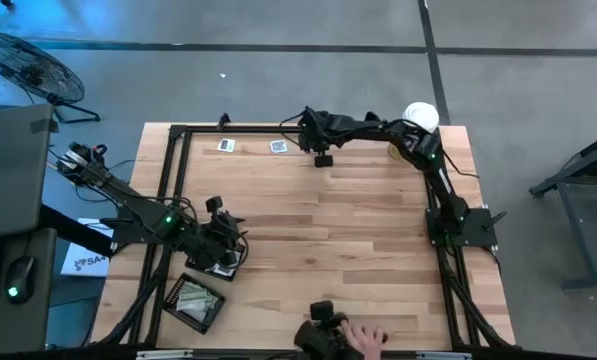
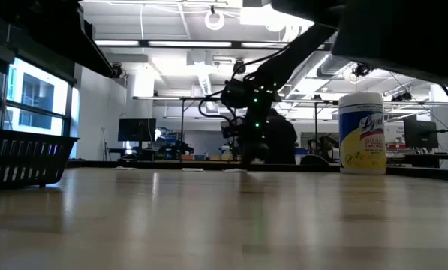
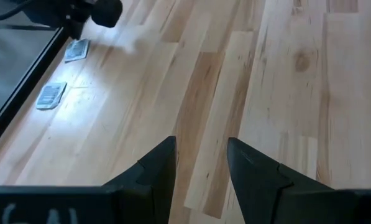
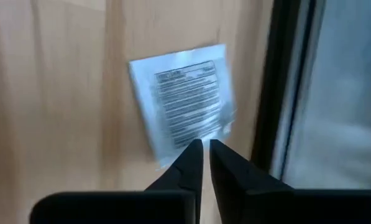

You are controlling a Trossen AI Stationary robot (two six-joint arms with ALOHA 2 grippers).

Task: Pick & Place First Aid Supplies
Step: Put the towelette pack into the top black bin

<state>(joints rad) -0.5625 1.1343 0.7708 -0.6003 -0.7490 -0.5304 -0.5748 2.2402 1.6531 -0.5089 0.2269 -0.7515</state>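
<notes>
The robot's right gripper rests its closed fingers on the flat packet's near edge by the rail, so it should draw the packet inward, open and pinch its corner (image 4: 226,127).
Three small flat first aid packets lie on the wood near the table's far edge: two (image 1: 226,146) to the left, the third (image 1: 278,147) (image 4: 182,102) right at my right gripper (image 1: 306,142) (image 4: 204,146). That gripper slants down over the table's far edge, and its fingers are closed to a thin slit at this packet's near edge. My left gripper (image 3: 201,158) (image 1: 223,245) hangs open over bare wood at the table's left, holding nothing. From there two of the packets (image 3: 76,50) (image 3: 51,96) show far off. My right gripper has its two fingertips (image 4: 194,146) closed on the near edge of the white printed packet (image 4: 191,138), close to one corner. The fingers come slanting down from above. The packet lies flat on the wood, and the tips hide the exact place of contact.
A black mesh tray (image 1: 193,300) with packets in it stands at the near left, beside my left arm. A white canister with a yellow label (image 2: 361,133) (image 1: 421,117) stands at the far right. A black frame rail (image 4: 284,93) runs just beyond the packet. A person's hand (image 1: 366,340) rests at the near edge.
</notes>
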